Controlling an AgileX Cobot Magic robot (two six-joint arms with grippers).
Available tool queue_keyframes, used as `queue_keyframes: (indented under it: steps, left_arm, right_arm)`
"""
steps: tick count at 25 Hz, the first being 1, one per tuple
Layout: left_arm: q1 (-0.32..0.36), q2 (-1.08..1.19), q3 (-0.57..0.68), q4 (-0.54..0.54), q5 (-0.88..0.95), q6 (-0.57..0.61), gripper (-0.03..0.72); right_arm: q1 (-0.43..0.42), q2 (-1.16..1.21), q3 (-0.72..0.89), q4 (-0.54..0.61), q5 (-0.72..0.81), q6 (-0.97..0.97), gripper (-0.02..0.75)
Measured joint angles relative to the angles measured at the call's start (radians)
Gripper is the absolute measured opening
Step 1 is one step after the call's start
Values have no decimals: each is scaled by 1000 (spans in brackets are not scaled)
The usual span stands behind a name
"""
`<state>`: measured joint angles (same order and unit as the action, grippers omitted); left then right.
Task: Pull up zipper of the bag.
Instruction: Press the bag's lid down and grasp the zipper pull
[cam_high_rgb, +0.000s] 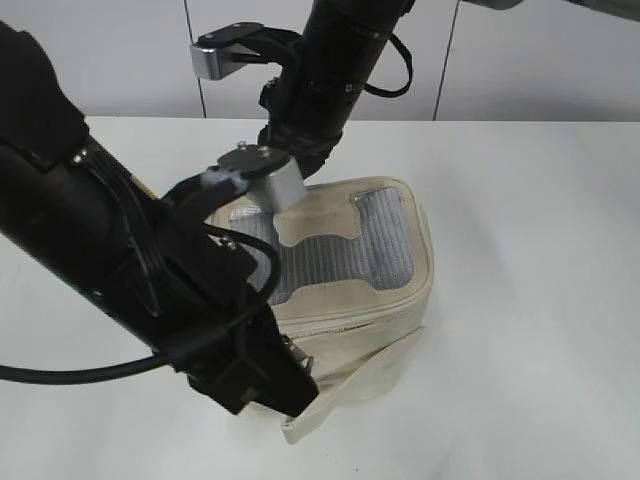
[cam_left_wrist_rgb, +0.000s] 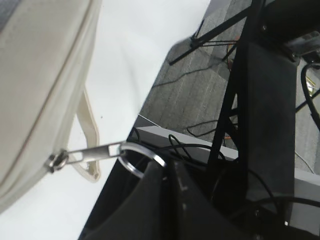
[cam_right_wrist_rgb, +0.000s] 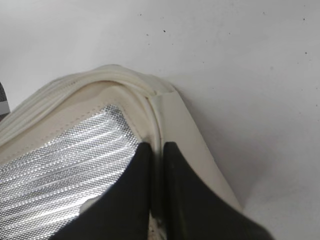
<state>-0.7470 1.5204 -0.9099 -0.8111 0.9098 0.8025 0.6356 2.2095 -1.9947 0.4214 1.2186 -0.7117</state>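
Note:
Next, I let go of the ring pull with my left gripper against the bag's front side (cam_high_rgb: 310, 362), just above the loose cream strap.
The cream-white bag (cam_high_rgb: 385, 310) stands on the white table, its grey mesh window (cam_high_rgb: 350, 250) facing up. My left gripper (cam_left_wrist_rgb: 167, 169) is shut on the round metal ring pull (cam_left_wrist_rgb: 136, 159) of a silver slider (cam_left_wrist_rgb: 59, 161), at the middle of the bag's front side, just under the lid rim (cam_high_rgb: 298, 362). The pull is stretched taut away from the bag's side (cam_left_wrist_rgb: 35, 75), where the thin zipper line (cam_left_wrist_rgb: 62, 75) runs. My right gripper (cam_right_wrist_rgb: 157, 149) is shut on the bag's lid rim (cam_right_wrist_rgb: 150, 107) at a back corner beside the mesh (cam_right_wrist_rgb: 65, 165). A second slider does not show.
The loose cream strap (cam_high_rgb: 370, 380) trails on the table in front of the bag and shows in the left wrist view (cam_left_wrist_rgb: 90, 127). The table edge (cam_left_wrist_rgb: 150, 131) is close behind my left gripper, with floor and cables beyond. Both arms crowd the bag's left side.

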Motion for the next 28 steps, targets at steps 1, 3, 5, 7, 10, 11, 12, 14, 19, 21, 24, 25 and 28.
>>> queue_keyframes:
  steps: [1, 3, 5, 7, 10, 11, 12, 14, 19, 21, 24, 25, 28]
  left_arm:
    - [-18, 0, 0, -8, -27, 0, -4]
    - [-45, 0, -1, -19, -57, 0, -4]
    - [-68, 4, -9, -20, -90, -1, -4]
    - [-82, 17, -24, -24, -109, -1, -4]
    - [-87, 35, -35, -40, -119, -1, -4]
    - [-88, 39, -36, -45, -124, -1, -4]
    - [-89, 41, -37, -51, -130, -1, -4]
    - [-90, 45, -37, -60, -141, -1, -4]
    - [-92, 60, -39, -94, -165, -1, -4]
    - [-94, 67, -39, -100, -167, 2, -4]
    - [-94, 71, -39, -115, -174, 7, -4]
    - [-95, 71, -39, -119, -177, 9, -4]
    - [-95, 71, -39, -123, -183, 13, -4]
  right_arm:
    - [0, -1, 0, -1, 0, 0, 44]
    - [0, -1, 0, -1, 0, 0, 44]
    - [0, -1, 0, -1, 0, 0, 44]
    - [0, -1, 0, -1, 0, 0, 44]
    - [0, -1, 0, 0, 0, 0, 44]
    - [0, -1, 0, 1, 0, 0, 44]
    - [0, -1, 0, 1, 0, 0, 44]
    - [0, -1, 0, 1, 0, 0, 44]
    - [0, -1, 0, 1, 0, 0, 44]
    - [0, -1, 0, 1, 0, 0, 44]
    - [0, -1, 0, 1, 0, 0, 44]
    - [0, -1, 0, 1, 0, 0, 44]
    - [0, -1, 0, 1, 0, 0, 43]
